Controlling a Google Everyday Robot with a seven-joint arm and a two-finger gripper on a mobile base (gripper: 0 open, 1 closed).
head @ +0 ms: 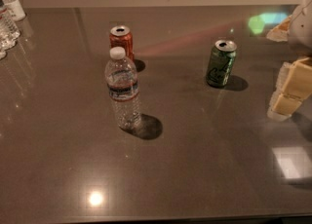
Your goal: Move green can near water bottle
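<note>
I will close on the upper half (pixel 223 56) of the green can, just below its silver top.
The green can (pixel 221 64) stands upright on the dark grey table (pixel 195 159), right of centre, with a silver top and a black curly marking. The water bottle (pixel 123 89) stands upright left of centre, clear and ribbed, with a white cap and a dark blue label band. Can and bottle are well apart. My gripper (pixel 291 90) is at the right edge of the view, to the right of the green can and a little nearer the front, not touching it. It holds nothing that I can see.
An orange-red soda can (pixel 121 42) stands just behind the water bottle. Clear bottles with white labels (pixel 8 18) crowd the far left corner. A pale wall runs behind the table. The table's front edge lies along the bottom of the view.
</note>
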